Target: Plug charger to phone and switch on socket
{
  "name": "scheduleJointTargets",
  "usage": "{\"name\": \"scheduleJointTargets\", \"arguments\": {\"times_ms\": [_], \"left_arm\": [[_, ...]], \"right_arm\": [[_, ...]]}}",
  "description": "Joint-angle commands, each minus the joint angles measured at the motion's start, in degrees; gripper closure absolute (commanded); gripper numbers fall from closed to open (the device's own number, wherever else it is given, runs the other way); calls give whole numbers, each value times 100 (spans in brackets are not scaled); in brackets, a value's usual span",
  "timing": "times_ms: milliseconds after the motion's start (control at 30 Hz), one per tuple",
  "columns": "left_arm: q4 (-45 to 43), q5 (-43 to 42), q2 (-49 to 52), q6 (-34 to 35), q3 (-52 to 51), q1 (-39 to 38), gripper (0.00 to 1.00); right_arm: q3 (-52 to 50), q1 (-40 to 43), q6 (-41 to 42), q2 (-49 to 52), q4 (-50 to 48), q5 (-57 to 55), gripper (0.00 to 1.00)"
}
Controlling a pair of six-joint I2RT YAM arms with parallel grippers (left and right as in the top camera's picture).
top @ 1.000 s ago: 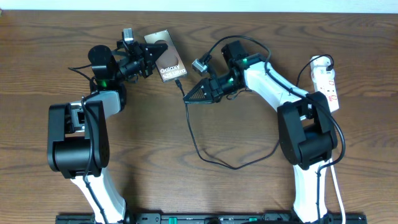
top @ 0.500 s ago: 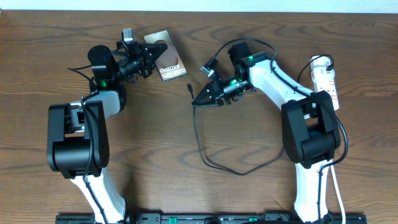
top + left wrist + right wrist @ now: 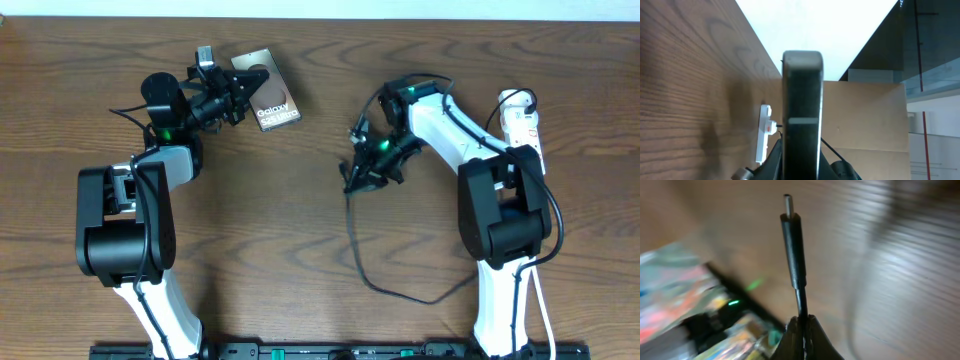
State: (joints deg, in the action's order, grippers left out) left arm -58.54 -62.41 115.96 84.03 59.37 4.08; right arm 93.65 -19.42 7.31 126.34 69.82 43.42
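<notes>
My right gripper is holding the charger by its cable behind the connector. I will set the charger down and grip the connector's black body (image 3: 794, 252) before I plug it in.
In the overhead view the grey-bronze phone (image 3: 272, 100) with its "Galaxy" lettering sits at the back left. My left gripper (image 3: 238, 96) is shut on its left end. The left wrist view shows the phone (image 3: 801, 100) as a dark slab edge-on between the fingers (image 3: 775, 160). My right gripper (image 3: 350, 184) hovers mid-table, well right of the phone, shut on the charger (image 3: 357, 250). The charger's black connector (image 3: 792, 245) sticks straight out beyond the right gripper (image 3: 802, 325), with its metal tip bare. The white socket (image 3: 523, 130) lies at the far right.
The charger's cable loops along the table toward the front right (image 3: 420, 297), under the right arm. The socket's white cord (image 3: 540, 300) runs down beside the right arm's base. The socket (image 3: 764, 135) also shows in the left wrist view. The table's back edge is close behind the phone.
My right gripper has carried the charger's end to the right and toward the front, away from the phone, dragging the cable loop with it. The left arm and phone have not moved.
</notes>
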Motion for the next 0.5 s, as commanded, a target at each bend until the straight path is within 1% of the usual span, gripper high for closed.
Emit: {"name": "scheduleJointTargets", "arguments": {"times_ms": [0,33,67,100,133,200,333,467], "left_arm": [[-76,-15,-22,33,-2,28,93],[-79,-15,-22,33,-2,28,92],[-79,-15,-22,33,-2,28,93],[-79,-15,-22,33,-2,28,93],[-76,-15,-22,33,-2,28,93],[-76,-15,-22,33,-2,28,93],[-76,-15,-22,31,-2,28,93],[-76,-24,-22,31,-2,28,93]], "right_arm": [[72,-197,654,-197,101,-1784,99],[72,-247,662,-197,107,-1917,95],[72,-291,660,-197,105,-1958,85],[72,-326,658,-197,87,-1961,66],[72,-356,660,-197,79,-1989,58],[74,-396,660,-197,26,-2122,48],[168,-404,789,-199,120,-2358,48],[599,-404,1091,-243,424,-2953,49]]}}
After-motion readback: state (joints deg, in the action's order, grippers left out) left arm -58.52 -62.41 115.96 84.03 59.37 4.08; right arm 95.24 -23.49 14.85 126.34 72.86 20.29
